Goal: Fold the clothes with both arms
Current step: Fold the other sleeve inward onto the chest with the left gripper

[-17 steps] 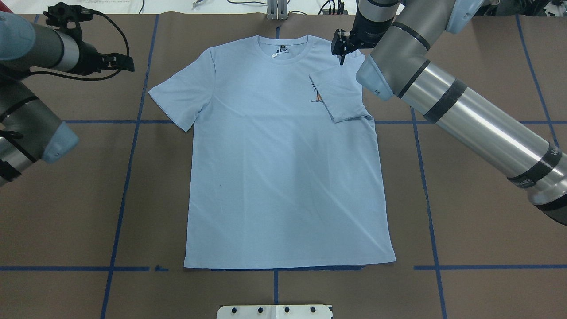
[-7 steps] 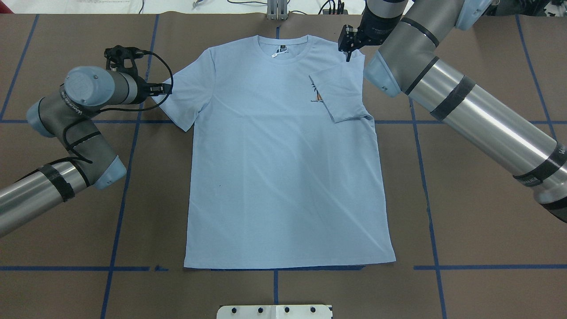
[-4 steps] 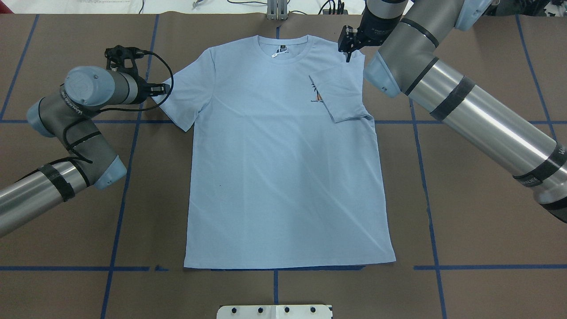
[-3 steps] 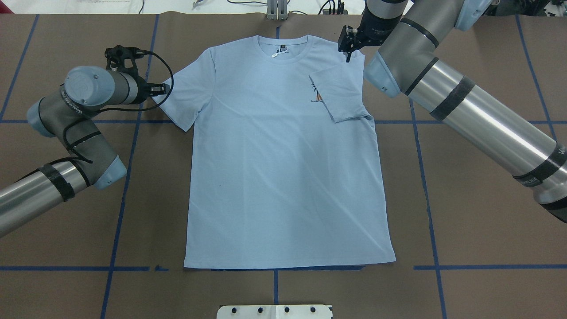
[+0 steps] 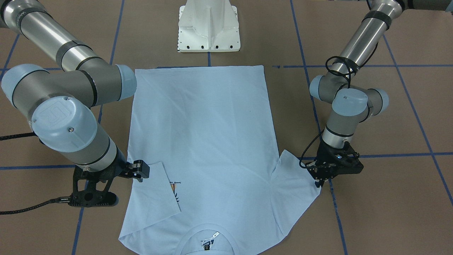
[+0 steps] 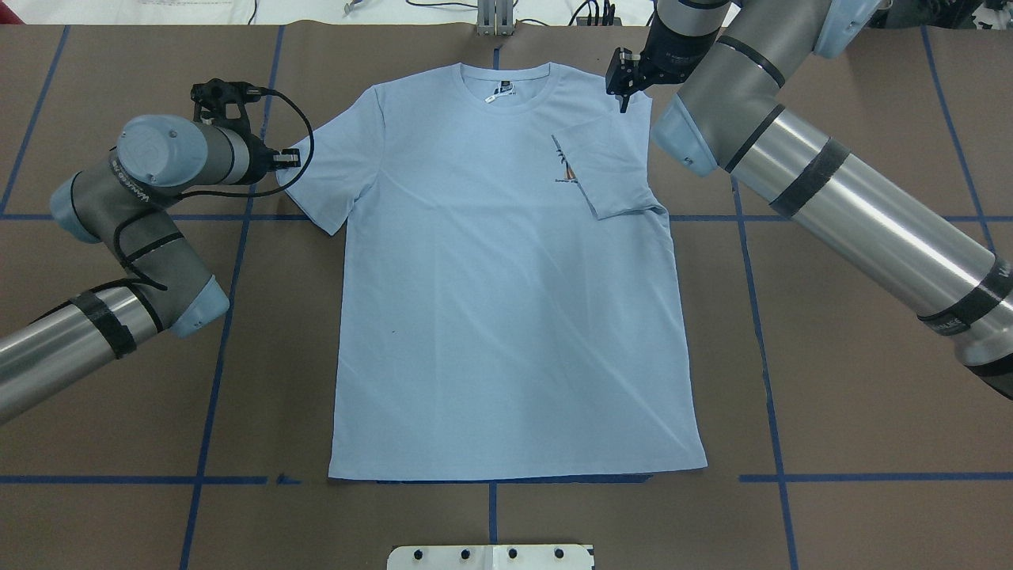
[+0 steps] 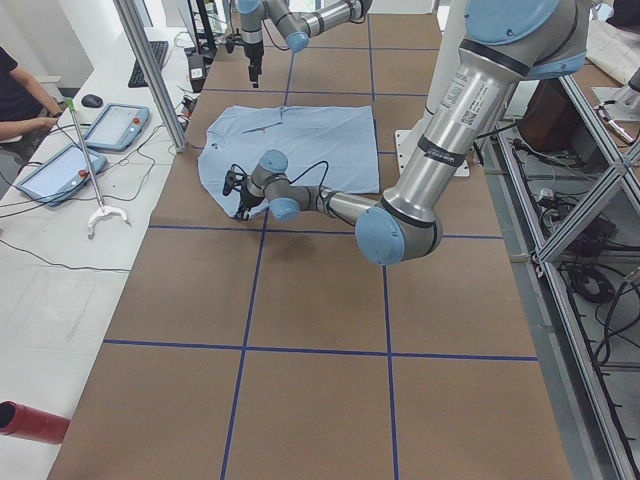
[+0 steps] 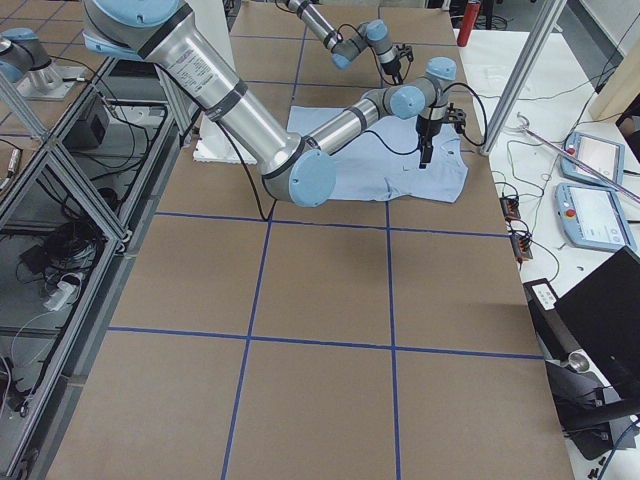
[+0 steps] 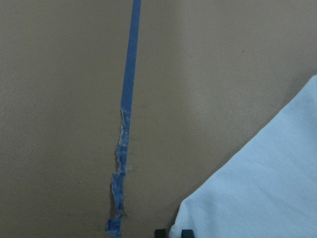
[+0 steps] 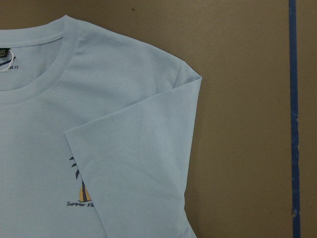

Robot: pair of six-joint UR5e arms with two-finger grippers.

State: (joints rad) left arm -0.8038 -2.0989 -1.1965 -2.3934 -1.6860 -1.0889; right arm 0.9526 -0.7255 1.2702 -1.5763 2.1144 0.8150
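The robot's left gripper will release the corner of the spread sleeve on the T-shirt's chest (image 5: 227,199) near the collar.
The light blue T-shirt (image 6: 506,277) lies flat, collar at the far edge. Its right-side sleeve (image 6: 609,166) is folded in over the chest and half covers the palm-tree print (image 10: 79,191). Its other sleeve (image 6: 328,170) is spread out. My left gripper (image 6: 290,158) is low at that sleeve's outer corner. In the left wrist view its fingertips (image 9: 159,232) stand close together on the corner, so it looks shut on the sleeve. My right gripper (image 6: 622,99) hangs over the shirt's shoulder, holds nothing and looks open. Its fingers do not show in the right wrist view.
The brown table cover carries blue tape lines (image 6: 229,317). The white pedestal base (image 5: 208,26) stands at the shirt's hem side. Operator tablets (image 7: 60,170) and a metal post (image 7: 150,70) stand beyond the collar end.
My left arm swung in from the left edge to the spread sleeve's corner, paused there, then shifted slightly. My right gripper moved a little away from the folded sleeve toward the shoulder.
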